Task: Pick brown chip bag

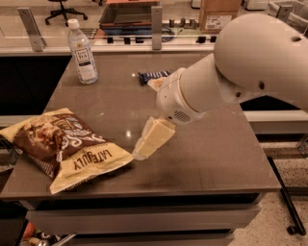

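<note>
The brown chip bag's cream end (89, 161) near the table's front edge, opposite the end that hangs over the side, will be gripped by my gripper.
The brown chip bag (62, 144) lies flat at the front left of the grey table (216, 153), its dark brown middle facing up and one cream end hanging over the left edge. My gripper (147, 120) hangs over the middle of the table, just right of the bag and not touching it. Its two cream fingers stand apart, so it is open and empty. The lower finger (153, 139) points down toward the bag's near right corner. The big white arm covers the table's right back part.
A clear water bottle (82, 53) stands upright at the back left. A small dark blue candy bar wrapper (150, 75) lies at the back middle, partly behind the gripper. A counter with a cardboard box (219, 14) runs behind the table.
</note>
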`<move>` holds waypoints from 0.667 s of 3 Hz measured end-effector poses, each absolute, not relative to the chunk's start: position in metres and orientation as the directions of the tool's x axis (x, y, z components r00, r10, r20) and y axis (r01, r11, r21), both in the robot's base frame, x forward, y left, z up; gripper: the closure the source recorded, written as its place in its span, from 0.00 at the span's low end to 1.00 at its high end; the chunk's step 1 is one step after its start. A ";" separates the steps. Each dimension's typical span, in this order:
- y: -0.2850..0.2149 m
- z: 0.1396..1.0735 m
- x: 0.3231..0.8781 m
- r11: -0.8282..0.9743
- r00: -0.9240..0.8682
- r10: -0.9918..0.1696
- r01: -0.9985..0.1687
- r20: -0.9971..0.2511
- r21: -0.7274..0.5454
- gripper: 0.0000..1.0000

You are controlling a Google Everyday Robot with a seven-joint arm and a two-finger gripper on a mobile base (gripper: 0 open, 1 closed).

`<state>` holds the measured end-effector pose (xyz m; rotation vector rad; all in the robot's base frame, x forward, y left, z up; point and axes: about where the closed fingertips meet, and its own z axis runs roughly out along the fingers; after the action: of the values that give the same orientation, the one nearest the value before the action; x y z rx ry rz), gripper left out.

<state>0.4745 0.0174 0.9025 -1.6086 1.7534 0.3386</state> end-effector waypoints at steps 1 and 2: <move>0.051 0.895 0.462 0.132 0.088 -0.736 -0.954 -0.671 -0.271 0.00; 0.097 0.903 0.429 0.167 0.068 -0.710 -0.950 -0.701 -0.262 0.00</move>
<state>0.4287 0.0969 0.9031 -1.5985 1.6968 0.4060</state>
